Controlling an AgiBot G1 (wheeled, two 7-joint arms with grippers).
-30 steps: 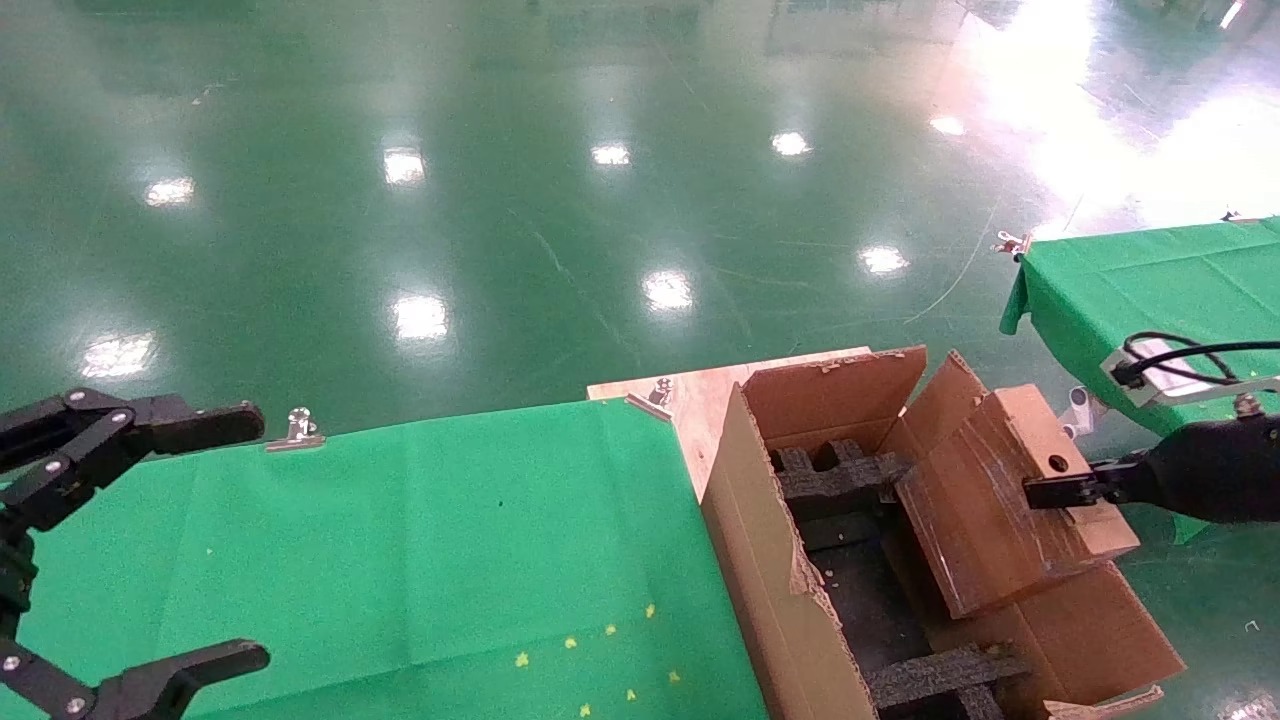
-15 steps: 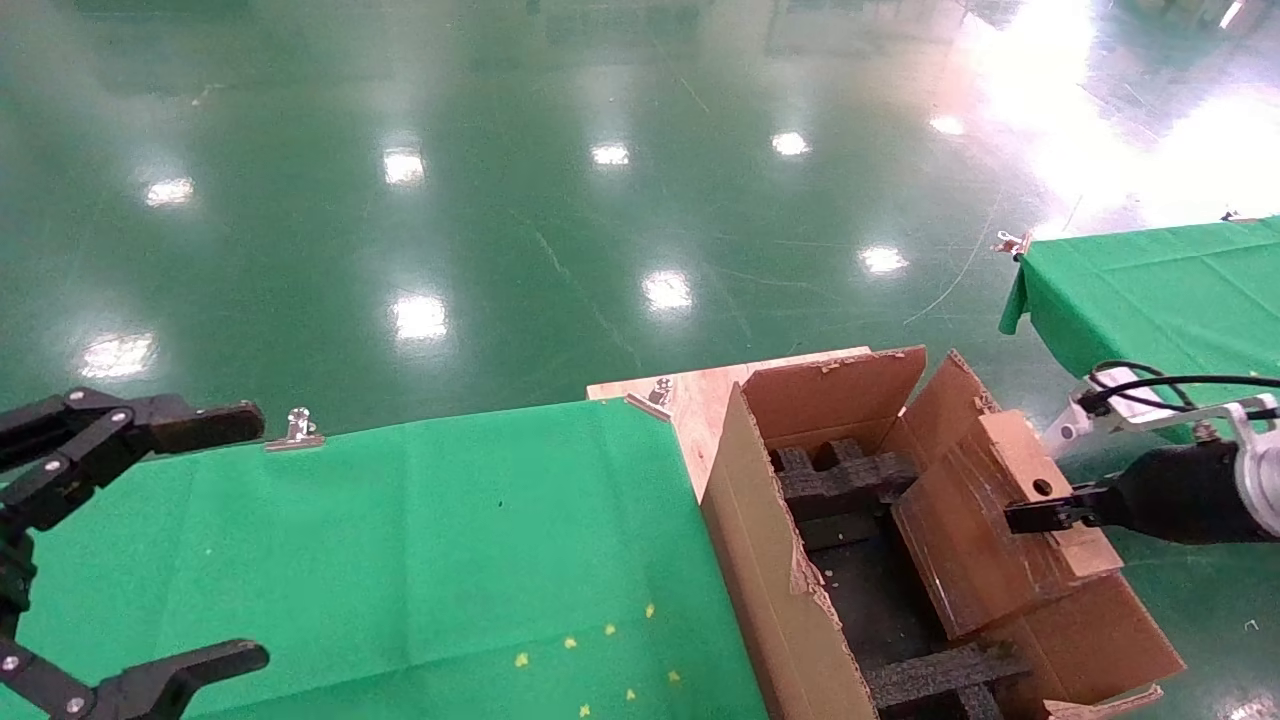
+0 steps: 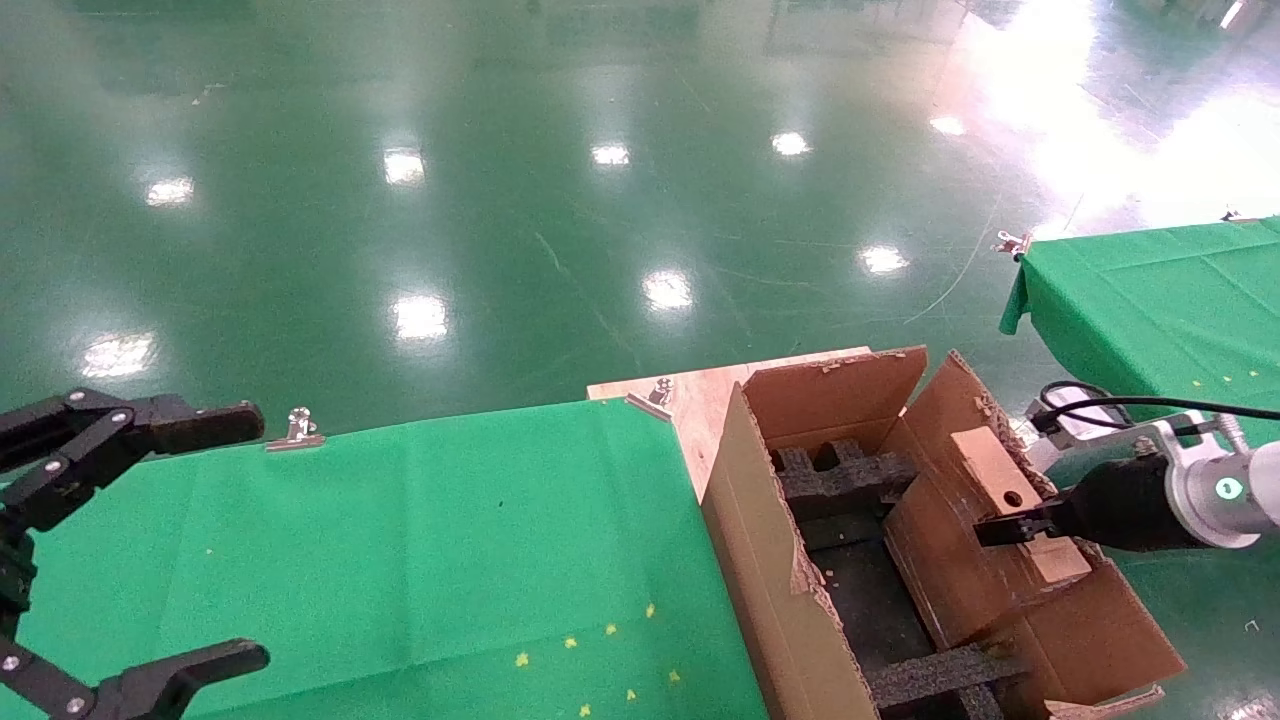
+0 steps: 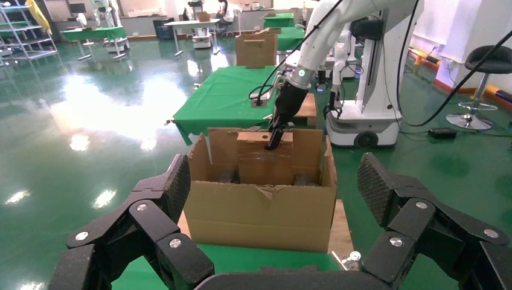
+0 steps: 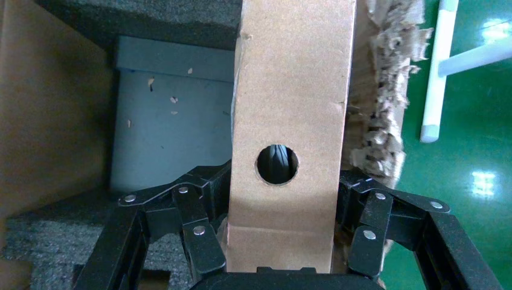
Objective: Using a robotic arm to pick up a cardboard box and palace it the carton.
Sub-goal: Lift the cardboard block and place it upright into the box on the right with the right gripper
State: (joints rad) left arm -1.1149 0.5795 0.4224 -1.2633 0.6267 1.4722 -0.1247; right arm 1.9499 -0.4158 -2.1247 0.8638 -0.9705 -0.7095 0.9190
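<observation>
I need to use my right gripper to set the cardboard box down on edge between the black foam inserts, against the carton's torn side point(image 3: 950, 574). The box is now tilted, partly inside the carton.
The small brown cardboard box point(image 3: 985, 530) stands on edge, tilted, partly down inside the large torn carton point(image 3: 770, 560), along its right side. My right gripper point(image 3: 1000, 528), on the white arm with the green ring light, is shut on the cardboard box near the round hole in its narrow side. In the right wrist view the black fingers point(image 5: 193, 217) clamp both broad faces of the box point(image 5: 290, 103). The left wrist view shows the carton point(image 4: 259, 205) with the box point(image 4: 262, 158) in it. My left gripper point(image 3: 250, 538) is open and empty at the lower left.
Black foam inserts point(image 3: 840, 475) line the carton's bottom. The carton sits on a wooden board point(image 3: 700, 400) beside the green-clothed table point(image 3: 400, 550). A second green table point(image 3: 1150, 290) stands at the right. A metal clip point(image 3: 295, 430) holds the cloth's far edge.
My right gripper has moved left and down with the cardboard box, lowering it deeper into the carton. The left arm has not moved.
</observation>
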